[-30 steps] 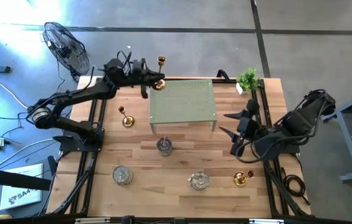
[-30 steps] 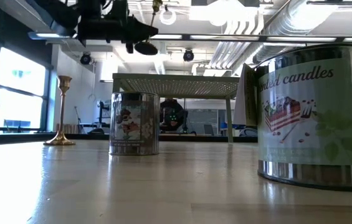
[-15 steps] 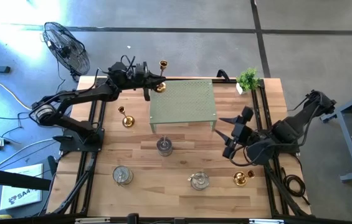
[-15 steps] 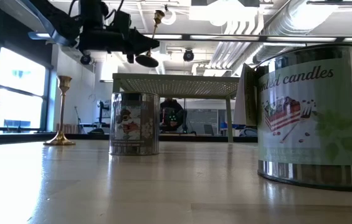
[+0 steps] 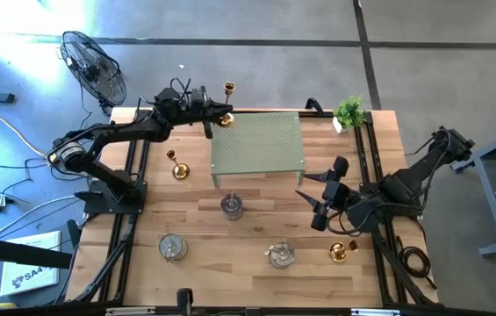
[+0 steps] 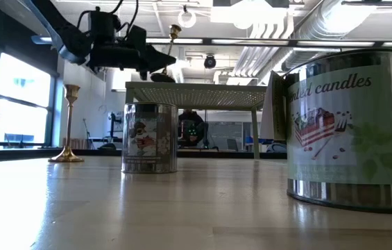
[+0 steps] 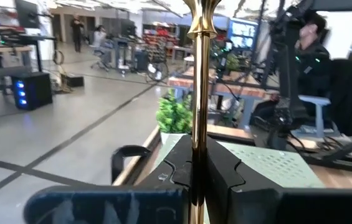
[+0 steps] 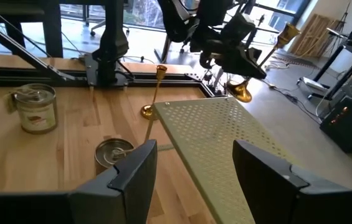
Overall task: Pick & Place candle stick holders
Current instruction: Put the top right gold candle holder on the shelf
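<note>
The robot's left gripper will release the brass candle stick holder on the green shelf's far corner (image 5: 231, 127) nearest the floor fan. The holder is now held over that corner.
My left gripper (image 5: 215, 116) is shut on a gold brass candle stick holder (image 5: 226, 104) over the far left corner of the green perforated shelf (image 5: 256, 145). A second brass holder (image 5: 177, 167) stands on its round base left of the shelf. A third (image 5: 342, 252) stands at the near right. Three silvery tin holders (image 5: 232, 206) (image 5: 173, 247) (image 5: 281, 254) sit on the near half of the table. My right gripper (image 5: 318, 197) hangs open above the table, right of the shelf's near end, nothing between its fingers. My left gripper pinches the holder's thin stem (image 7: 199, 124) between its two fingers (image 7: 225, 174). The fingers come in about level from the table's left side and lie across the stem. The holder is tilted, its round base (image 6: 159, 76) just above the shelf top; whether they touch I cannot tell.
A small green potted plant (image 5: 348, 110) stands at the far right corner. A floor fan (image 5: 94, 66) stands beyond the far left corner. Black rails run along both side edges. Bare wood lies between the tins and the shelf.
My left gripper has come down with the brass holder toward the shelf's far left corner, the holder staying tilted. My right gripper has sunk and gone toward the table's middle and near edge, its fingers still apart.
</note>
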Tool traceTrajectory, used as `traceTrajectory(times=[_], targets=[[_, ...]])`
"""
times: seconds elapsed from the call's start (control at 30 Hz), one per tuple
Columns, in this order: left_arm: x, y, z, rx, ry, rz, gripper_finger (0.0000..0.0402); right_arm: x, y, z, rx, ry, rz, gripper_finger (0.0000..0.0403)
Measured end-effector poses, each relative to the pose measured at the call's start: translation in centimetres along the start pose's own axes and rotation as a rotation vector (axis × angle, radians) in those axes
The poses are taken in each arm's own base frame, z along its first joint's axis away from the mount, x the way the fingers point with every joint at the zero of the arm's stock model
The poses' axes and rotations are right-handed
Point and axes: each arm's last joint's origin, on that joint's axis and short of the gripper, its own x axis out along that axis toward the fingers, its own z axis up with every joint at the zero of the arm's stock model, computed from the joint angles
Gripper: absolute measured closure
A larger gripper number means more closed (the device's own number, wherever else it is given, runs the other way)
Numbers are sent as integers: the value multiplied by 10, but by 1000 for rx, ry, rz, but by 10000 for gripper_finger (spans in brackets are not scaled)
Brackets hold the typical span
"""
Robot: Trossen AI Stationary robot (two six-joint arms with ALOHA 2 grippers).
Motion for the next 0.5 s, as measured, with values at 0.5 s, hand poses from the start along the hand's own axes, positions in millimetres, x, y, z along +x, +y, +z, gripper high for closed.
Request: traceTrajectory(times=[0.5], targets=[[-7,-2,-16,62,-17,-24,395,0,0,0,4,-2,-3,199]])
